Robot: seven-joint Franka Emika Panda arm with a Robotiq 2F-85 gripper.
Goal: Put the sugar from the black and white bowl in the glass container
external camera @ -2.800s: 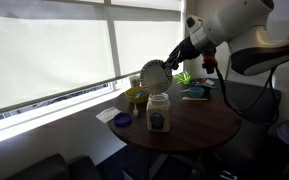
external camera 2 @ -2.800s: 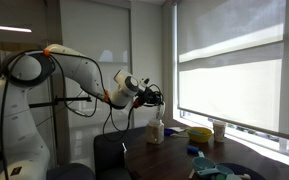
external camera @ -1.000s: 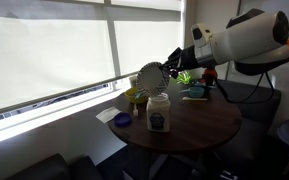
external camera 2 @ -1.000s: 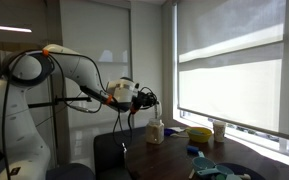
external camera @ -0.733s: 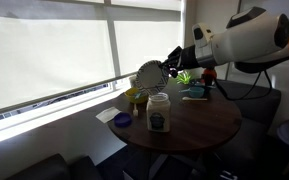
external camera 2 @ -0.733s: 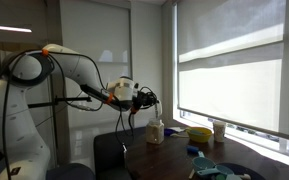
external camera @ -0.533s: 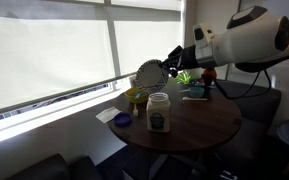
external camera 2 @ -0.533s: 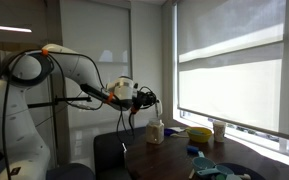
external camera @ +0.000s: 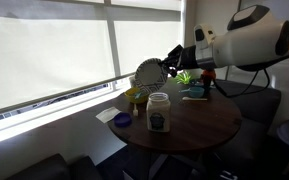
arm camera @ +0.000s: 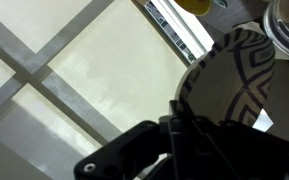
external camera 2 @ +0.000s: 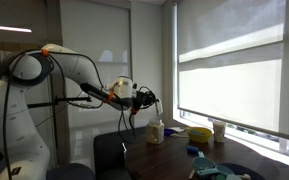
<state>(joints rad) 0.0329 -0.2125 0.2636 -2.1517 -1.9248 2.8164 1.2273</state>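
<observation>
I should set the black and white bowl free from my gripper on the table [external camera: 188,102], in the spot between the glass container and the teal things.
My gripper [external camera: 170,66] is shut on the rim of the black and white bowl [external camera: 149,74] and holds it tilted on edge in the air, above and a little behind the glass container [external camera: 159,112]. The glass container stands upright on the round dark table [external camera: 199,128], open and with a dark label. In the wrist view the bowl's patterned inside [arm camera: 236,70] fills the right side, with my fingers [arm camera: 184,125] dark below it. In an exterior view the gripper and bowl [external camera 2: 144,97] hang above the jar [external camera 2: 156,131].
A small blue lid [external camera: 123,120] lies near the table's left edge. A yellow bowl sits behind the glass container. A small plant [external camera: 186,77] and teal things [external camera: 195,92] are at the table's far side. A window with blinds runs behind.
The arm has drawn back a little and the tilted bowl has shifted slightly away from the jar; the jar has not moved.
</observation>
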